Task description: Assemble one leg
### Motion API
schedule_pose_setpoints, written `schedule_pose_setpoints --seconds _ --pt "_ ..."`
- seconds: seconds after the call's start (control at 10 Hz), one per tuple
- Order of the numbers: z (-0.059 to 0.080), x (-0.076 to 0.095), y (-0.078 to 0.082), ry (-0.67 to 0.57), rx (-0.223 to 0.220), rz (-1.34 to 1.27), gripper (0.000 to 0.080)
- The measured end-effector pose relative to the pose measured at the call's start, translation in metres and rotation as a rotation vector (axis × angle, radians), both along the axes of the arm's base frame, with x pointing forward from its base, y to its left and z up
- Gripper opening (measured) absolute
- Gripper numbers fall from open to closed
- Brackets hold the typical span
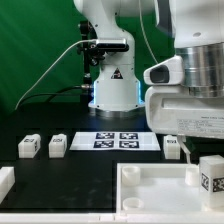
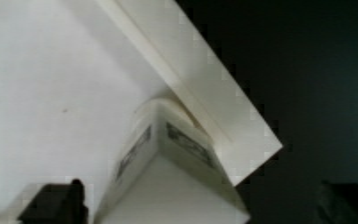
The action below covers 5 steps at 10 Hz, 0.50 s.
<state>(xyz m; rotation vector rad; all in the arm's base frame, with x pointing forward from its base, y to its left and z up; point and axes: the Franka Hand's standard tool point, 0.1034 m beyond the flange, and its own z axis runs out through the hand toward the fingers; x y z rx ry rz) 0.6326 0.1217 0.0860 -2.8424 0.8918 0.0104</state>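
The leg's edge points between my fingers. Next, I keep my gripper open, square it to the leg and grip the leg's flat sides (image 2: pixel 192 152) before I turn the leg.
One leg (image 1: pixel 211 176), a stubby white block with a tag on its face, stands upright at the corner of the large white tray-like piece (image 1: pixel 150 190) at the exterior view's right. My gripper (image 1: pixel 199 163) hangs just over it. In the wrist view the leg (image 2: pixel 172 160) lies between my fingertips (image 2: pixel 55 203), against the tray's raised rim (image 2: pixel 202 70). A dark gap shows on the right side of the leg, so the gripper (image 2: pixel 199 207) is open around it. Three more legs (image 1: pixel 29 146) (image 1: pixel 57 146) (image 1: pixel 172 147) lie on the black table.
The marker board (image 1: pixel 116 140) lies flat in front of the robot base (image 1: pixel 112 92). Another white part (image 1: pixel 5 181) shows at the lower edge on the exterior view's left. Cables run behind the base.
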Motion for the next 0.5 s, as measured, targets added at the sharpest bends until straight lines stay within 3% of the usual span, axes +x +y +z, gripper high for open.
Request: schedule_pose_setpoints --seconds 0.2,0.3,0.5 --pt "-0.0008 -0.0002 -0.0019 -0.028 -0.013 0.189 0.0649" --pt "-0.0067 -0.0032 -0.0073 -0.065 -0.086 0.647 0.0649" --pt "-0.0067 -0.0029 -0.0085 -0.075 -0.089 0.719 0.0649"
